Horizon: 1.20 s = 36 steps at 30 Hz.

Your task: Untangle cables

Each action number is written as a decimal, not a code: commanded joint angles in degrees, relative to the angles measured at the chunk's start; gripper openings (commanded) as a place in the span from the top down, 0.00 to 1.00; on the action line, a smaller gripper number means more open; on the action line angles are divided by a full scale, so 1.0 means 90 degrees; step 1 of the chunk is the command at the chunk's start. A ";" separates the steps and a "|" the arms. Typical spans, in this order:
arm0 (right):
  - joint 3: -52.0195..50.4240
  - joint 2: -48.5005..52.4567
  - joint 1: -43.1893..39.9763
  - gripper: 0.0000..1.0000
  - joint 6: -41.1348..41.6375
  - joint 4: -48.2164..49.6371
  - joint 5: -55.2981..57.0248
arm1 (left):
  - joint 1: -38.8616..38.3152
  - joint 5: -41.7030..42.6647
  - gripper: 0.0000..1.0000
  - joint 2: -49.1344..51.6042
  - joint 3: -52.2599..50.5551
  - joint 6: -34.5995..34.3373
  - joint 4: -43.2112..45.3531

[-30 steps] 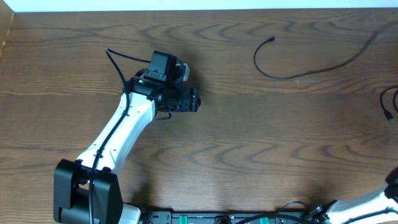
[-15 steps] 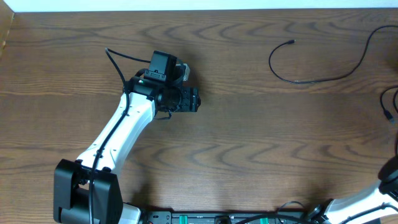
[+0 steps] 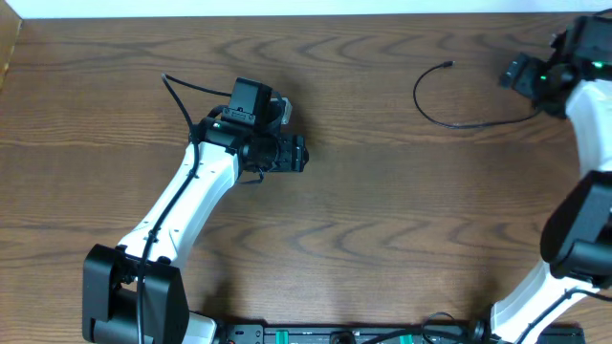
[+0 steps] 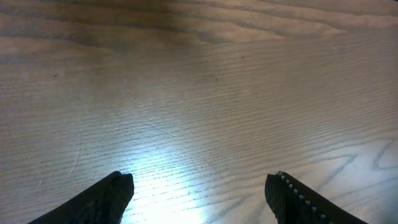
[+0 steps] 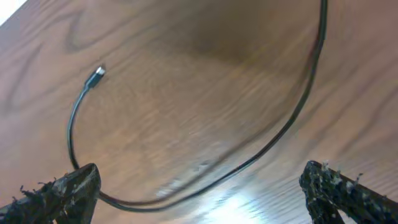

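Next, I move my right gripper in, as the cable's plug end lies to the left of it, grip the cable's bend nearer the plug (image 3: 476,126), and pull it aside.
A thin black cable (image 3: 459,122) lies in a curve at the table's far right, its small plug end (image 3: 449,65) pointing toward the back. In the right wrist view the same cable (image 5: 273,140) arcs across the wood, with its plug (image 5: 94,78) at upper left. My right gripper (image 5: 199,177) hovers over it, open, the cable running under the wide gap between its fingers. Seen from overhead, the right gripper (image 3: 516,73) sits just right of the cable's loop. My left gripper (image 3: 295,153) is open above bare wood (image 4: 199,93), far from the cable.
A thick black arm wire (image 3: 177,96) loops out behind the left wrist. The table's far edge meets a white wall (image 3: 287,8). The arms' bases and electronics (image 3: 335,334) line the near edge.
The right arm swung up from the lower right corner to the far right over the cable, and its jaws opened. The cable's plug end shifted right. The left arm stayed still.
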 commanded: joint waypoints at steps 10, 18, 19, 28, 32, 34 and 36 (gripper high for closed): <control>-0.0090 0.1192 0.0755 0.08 0.4350 0.0374 0.0750 | -0.0015 -0.0039 0.26 -0.0058 0.0049 0.0044 -0.0066; -0.0090 0.1741 0.0794 0.39 0.4350 0.0364 0.0750 | -0.0015 -0.0039 0.26 -0.0058 0.0049 0.0046 -0.0063; -0.0090 0.1768 0.0794 0.39 0.4350 0.0338 0.0724 | -0.0015 -0.0039 0.27 -0.0058 0.0049 0.0046 -0.0063; -0.0075 0.1792 0.0733 0.14 0.3402 0.1032 -0.0107 | -0.0015 -0.0039 0.27 -0.0058 0.0049 0.0046 -0.0068; -0.0027 0.1501 0.0627 0.18 0.3390 0.1030 -0.0214 | -0.0015 -0.0039 0.26 -0.0058 0.0049 0.0046 -0.0068; -0.0027 0.1336 0.0614 0.20 0.3393 0.0981 -0.0109 | -0.0015 -0.0039 0.27 -0.0058 0.0049 0.0046 -0.0066; -0.0027 0.1158 0.0617 0.20 0.3393 0.0908 0.0097 | -0.0015 -0.0039 0.26 -0.0058 0.0049 0.0046 -0.0063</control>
